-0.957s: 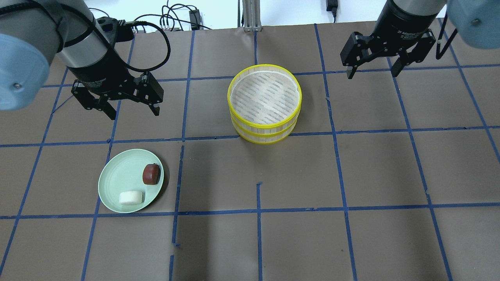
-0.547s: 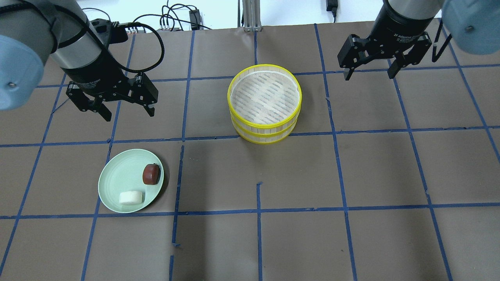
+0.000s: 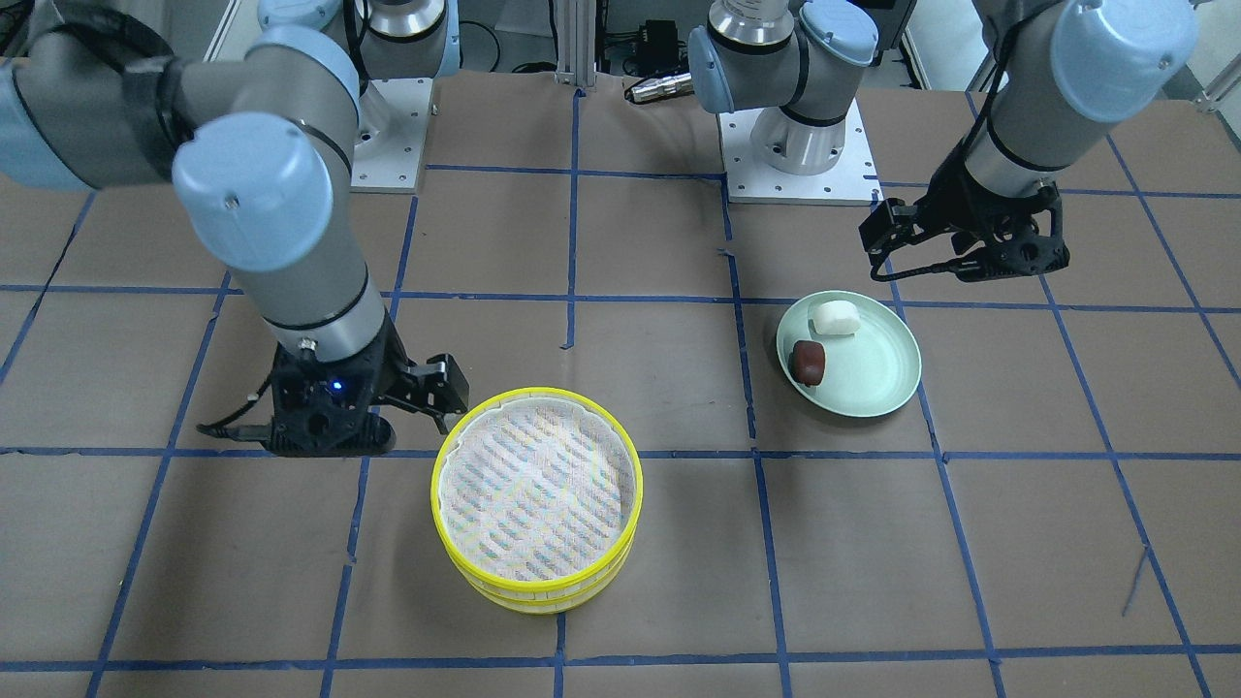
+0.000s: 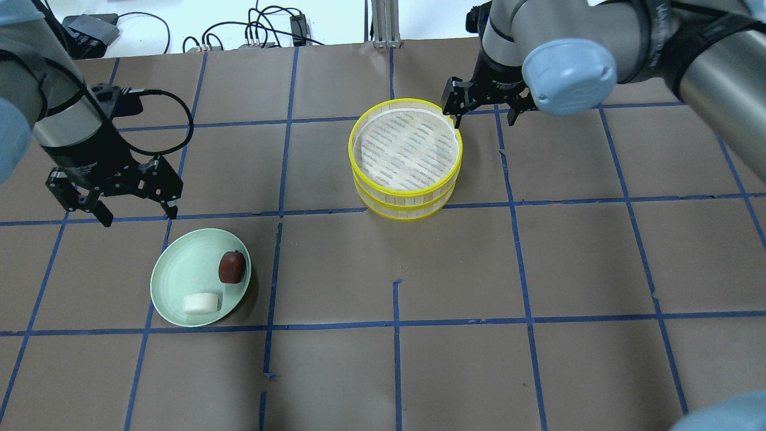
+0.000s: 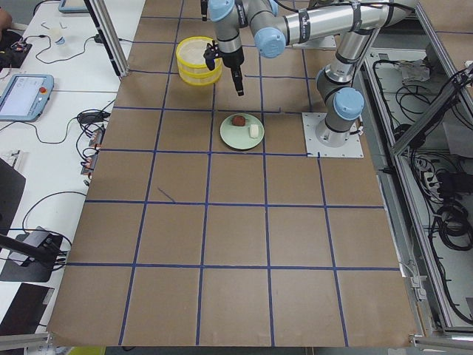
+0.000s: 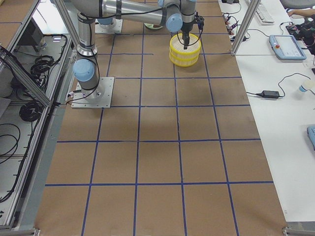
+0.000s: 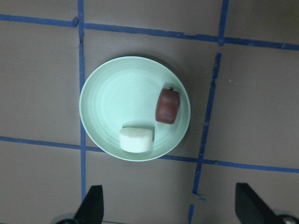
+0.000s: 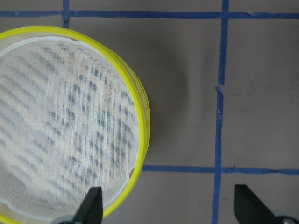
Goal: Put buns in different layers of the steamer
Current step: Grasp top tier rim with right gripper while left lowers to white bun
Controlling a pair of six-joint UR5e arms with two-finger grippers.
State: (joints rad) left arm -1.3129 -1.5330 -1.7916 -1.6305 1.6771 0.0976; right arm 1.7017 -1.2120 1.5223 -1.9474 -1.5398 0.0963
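Observation:
The white bun on the pale green plate is next for my left gripper, which I should move there and close around its half (image 3: 835, 312) (image 7: 136, 144) nearest the plate's rim.
Two steamer layers are stacked mid-table, the top layer (image 4: 407, 143) on the bottom layer (image 4: 407, 208), both with yellow rims; the top floor is bare. The white bun (image 4: 201, 303) and the reddish-brown bun (image 4: 232, 266) lie on a pale green plate (image 4: 176, 278) at the left. My left gripper (image 4: 139, 215) is open and empty just beyond the plate. Its wrist view shows the white bun (image 7: 136, 139) and brown bun (image 7: 167, 106) below it. My right gripper (image 4: 485, 121) is open and empty at the stack's far right rim (image 8: 145, 121).
Brown paper with blue tape grid lines covers the table. Cables (image 4: 263, 30) and an aluminium post (image 4: 383, 24) stand at the far edge. The arm bases (image 3: 800, 145) sit at the robot's side of the table.
My left gripper has moved nearer and leftward, close to the plate. My right arm has swung left to the steamer's far right rim. Both grippers stay open.

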